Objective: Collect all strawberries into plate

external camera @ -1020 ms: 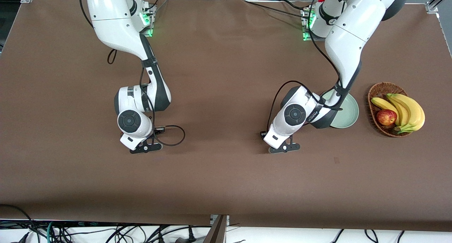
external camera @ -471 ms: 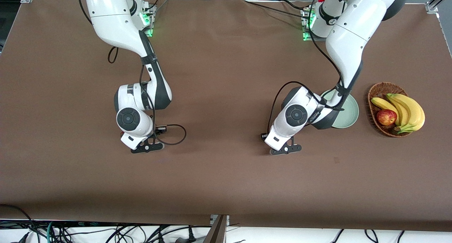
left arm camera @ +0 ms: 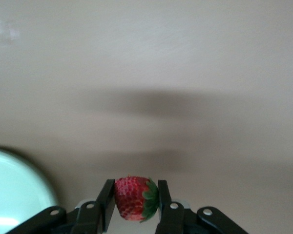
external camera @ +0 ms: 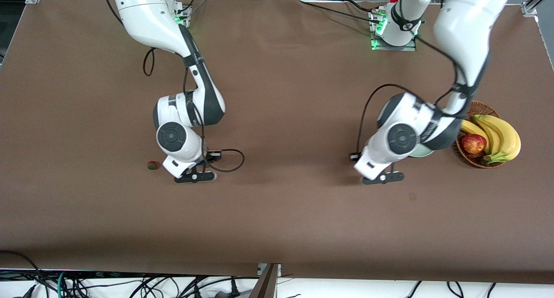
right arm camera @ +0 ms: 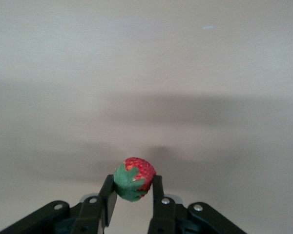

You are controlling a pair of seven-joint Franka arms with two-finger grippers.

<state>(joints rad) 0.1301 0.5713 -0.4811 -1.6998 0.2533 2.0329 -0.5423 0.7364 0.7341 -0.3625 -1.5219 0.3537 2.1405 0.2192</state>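
Observation:
Next, my left gripper lets go of the red strawberry near the middle of the mint-green plate (external camera: 418,142), slightly toward the wicker basket.
My left gripper (external camera: 383,178) is shut on a red strawberry (left arm camera: 134,197) with a green top and holds it above the brown table beside the plate. The pale mint-green plate (external camera: 422,152) is mostly hidden under the left arm; its rim shows in the left wrist view (left arm camera: 19,190). My right gripper (external camera: 194,176) is shut on a second strawberry (right arm camera: 133,179), also above the bare table. A third strawberry (external camera: 152,165) lies on the table close beside the right hand, toward the right arm's end.
A brown wicker basket (external camera: 467,109) with bananas (external camera: 497,135) and a red apple (external camera: 473,143) stands beside the plate, toward the left arm's end. Loose black cables hang from both wrists.
Both arms have moved toward the left arm's end of the table. The right hand's shift uncovered the third strawberry. The left arm now covers most of the plate.

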